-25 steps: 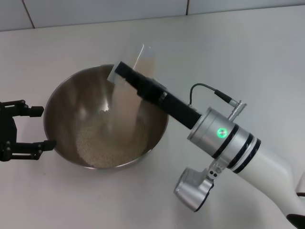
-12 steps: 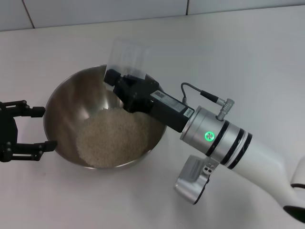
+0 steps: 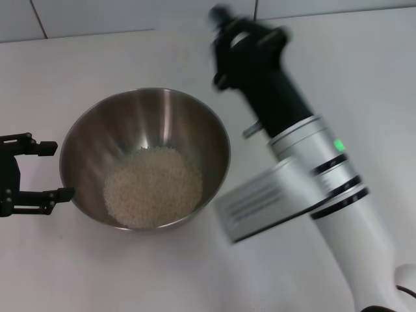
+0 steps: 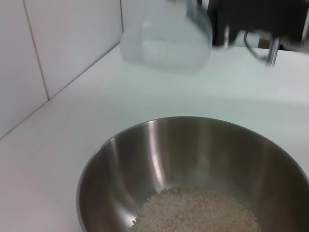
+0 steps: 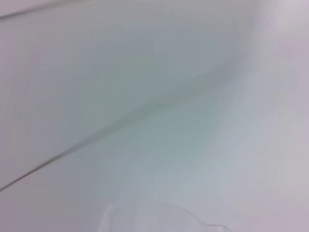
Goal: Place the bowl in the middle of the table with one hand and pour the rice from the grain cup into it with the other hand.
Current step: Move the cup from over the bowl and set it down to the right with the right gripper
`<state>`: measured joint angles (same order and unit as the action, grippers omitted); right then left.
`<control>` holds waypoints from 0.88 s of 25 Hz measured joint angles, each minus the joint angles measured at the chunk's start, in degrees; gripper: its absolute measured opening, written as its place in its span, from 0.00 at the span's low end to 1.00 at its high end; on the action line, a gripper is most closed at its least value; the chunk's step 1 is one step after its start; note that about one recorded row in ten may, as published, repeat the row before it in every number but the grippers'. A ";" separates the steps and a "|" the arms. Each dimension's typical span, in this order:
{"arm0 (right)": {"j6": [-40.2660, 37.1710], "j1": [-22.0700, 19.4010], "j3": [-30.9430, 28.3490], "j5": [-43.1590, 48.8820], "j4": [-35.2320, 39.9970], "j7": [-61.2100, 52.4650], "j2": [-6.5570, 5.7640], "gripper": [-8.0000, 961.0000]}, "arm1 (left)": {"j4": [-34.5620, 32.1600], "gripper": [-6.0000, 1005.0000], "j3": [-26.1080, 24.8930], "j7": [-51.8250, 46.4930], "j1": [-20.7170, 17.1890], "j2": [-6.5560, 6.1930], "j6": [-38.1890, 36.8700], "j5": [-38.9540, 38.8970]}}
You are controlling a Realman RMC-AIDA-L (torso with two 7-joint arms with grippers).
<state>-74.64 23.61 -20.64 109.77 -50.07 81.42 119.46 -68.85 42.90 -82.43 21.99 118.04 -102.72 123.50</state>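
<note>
Next, my right gripper lets go of the grain cup on the white table [image 3: 259,99] to the right of the steel bowl.
The steel bowl [image 3: 162,117] stands on the white table [image 3: 97,65] and holds a heap of rice [image 3: 153,185]. It also shows in the left wrist view [image 4: 145,154], with the rice [image 4: 198,212] in its bottom. My left gripper [image 3: 58,170] is open, its fingers both at the outside of the bowl's left rim without clasping it. My right gripper [image 3: 224,23] is raised behind and to the right of the bowl, blurred by motion. In the left wrist view the clear grain cup [image 4: 164,38] hangs in the air beyond the bowl, held at the right gripper [image 4: 251,19], and looks empty.
A tiled wall [image 3: 130,13] runs along the table's far edge. My right arm's silver wrist [image 3: 312,175] slants over the table right of the bowl. The right wrist view is a pale blur.
The right arm has swung the cup up and away from over the bowl toward the back. All the rice now lies in the bowl. The left gripper has stayed put.
</note>
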 joint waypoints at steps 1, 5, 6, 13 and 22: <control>-0.85 -0.96 -1.32 0.33 -0.58 -6.54 -0.16 0.06 | -0.11 0.83 -0.01 -0.05 0.01 0.00 0.03 0.05; -2.80 -4.46 -7.93 1.10 1.55 -35.42 -0.53 0.06 | -0.49 0.83 0.00 -0.23 0.00 0.00 0.27 0.14; -2.94 -5.31 -9.75 1.12 3.10 -40.91 -0.50 0.06 | -0.49 0.83 0.00 -0.23 0.00 0.00 0.27 0.14; 1.82 -3.55 -13.38 1.11 21.59 -69.27 -0.36 0.06 | -0.50 0.83 -0.03 -0.36 -0.51 0.00 0.65 0.16; 15.88 6.61 -2.52 4.72 35.63 -89.40 -0.12 0.07 | -0.27 0.83 -0.03 -0.36 -0.12 -0.01 0.72 0.16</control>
<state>-58.76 30.22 -23.15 114.49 -14.44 -7.98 119.34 -69.12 42.88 -82.79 21.87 118.03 -101.99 123.66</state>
